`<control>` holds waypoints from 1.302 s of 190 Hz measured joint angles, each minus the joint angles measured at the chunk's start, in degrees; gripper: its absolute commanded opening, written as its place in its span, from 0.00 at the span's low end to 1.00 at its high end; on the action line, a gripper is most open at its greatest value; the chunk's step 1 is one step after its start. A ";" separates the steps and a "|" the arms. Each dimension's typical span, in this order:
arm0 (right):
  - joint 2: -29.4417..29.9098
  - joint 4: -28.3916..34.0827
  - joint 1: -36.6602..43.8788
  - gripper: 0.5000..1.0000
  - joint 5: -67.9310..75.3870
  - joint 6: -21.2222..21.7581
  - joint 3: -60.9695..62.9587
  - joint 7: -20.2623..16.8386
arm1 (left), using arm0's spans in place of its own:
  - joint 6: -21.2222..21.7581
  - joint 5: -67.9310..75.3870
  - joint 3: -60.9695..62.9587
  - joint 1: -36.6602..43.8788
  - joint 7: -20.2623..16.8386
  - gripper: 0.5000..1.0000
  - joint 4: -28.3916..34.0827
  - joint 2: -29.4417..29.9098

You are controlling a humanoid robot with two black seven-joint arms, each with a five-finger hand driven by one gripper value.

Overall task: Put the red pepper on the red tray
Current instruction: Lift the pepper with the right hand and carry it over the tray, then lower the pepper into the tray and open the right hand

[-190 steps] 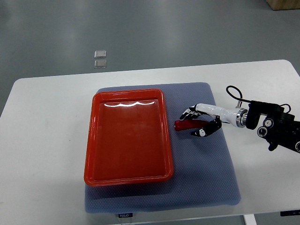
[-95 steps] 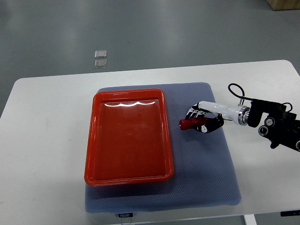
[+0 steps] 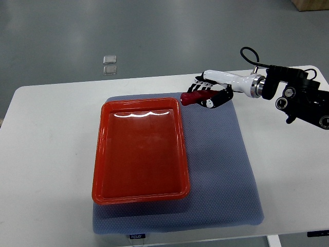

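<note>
I will release the red pepper from my right gripper just past the middle of the red tray (image 3: 148, 138), toward the tray's far rim.
The red pepper (image 3: 192, 98) is held in my right hand (image 3: 208, 95), whose dark fingers are curled around it. Only the pepper's left end sticks out of the grasp. Hand and pepper are lifted above the far edge of the blue-grey mat (image 3: 221, 154), just right of the far right corner of the red tray (image 3: 139, 149). The tray lies on the mat's left half and holds nothing. My right arm (image 3: 288, 92) comes in from the right edge. The left arm does not show.
The white table (image 3: 51, 134) carries the mat and tray. Two small clear squares (image 3: 110, 64) lie on the grey floor beyond the table. A black cable (image 3: 252, 55) loops above my right wrist.
My right hand closed on the pepper on the mat, then lifted it and carried it up and away toward the mat's far edge, near the tray's far right corner.
</note>
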 measured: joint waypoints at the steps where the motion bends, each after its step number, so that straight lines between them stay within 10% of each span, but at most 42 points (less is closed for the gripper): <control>1: 0.24 -0.12 0.12 0.00 0.00 0.00 -0.15 0.00 | 0.00 0.00 0.00 0.00 0.00 1.00 0.00 0.00; 94: 22.84 -13.59 1.35 0.00 -0.19 -0.73 -5.60 -0.01 | 0.02 -0.01 -0.03 0.00 0.00 1.00 -0.09 0.00; 165: 24.78 -17.65 -0.94 0.00 -0.39 -0.87 -7.04 0.38 | 0.08 -0.06 0.02 0.00 0.02 1.00 -0.09 0.00; 203: 24.78 -17.80 -1.48 0.66 -0.16 -0.89 -6.48 0.82 | 0.04 0.04 0.07 0.00 0.06 1.00 -0.09 0.00; 248: 24.78 -17.78 -1.58 0.81 -0.03 -0.84 -6.00 0.93 | 0.01 0.04 0.14 0.00 0.09 1.00 -0.09 0.00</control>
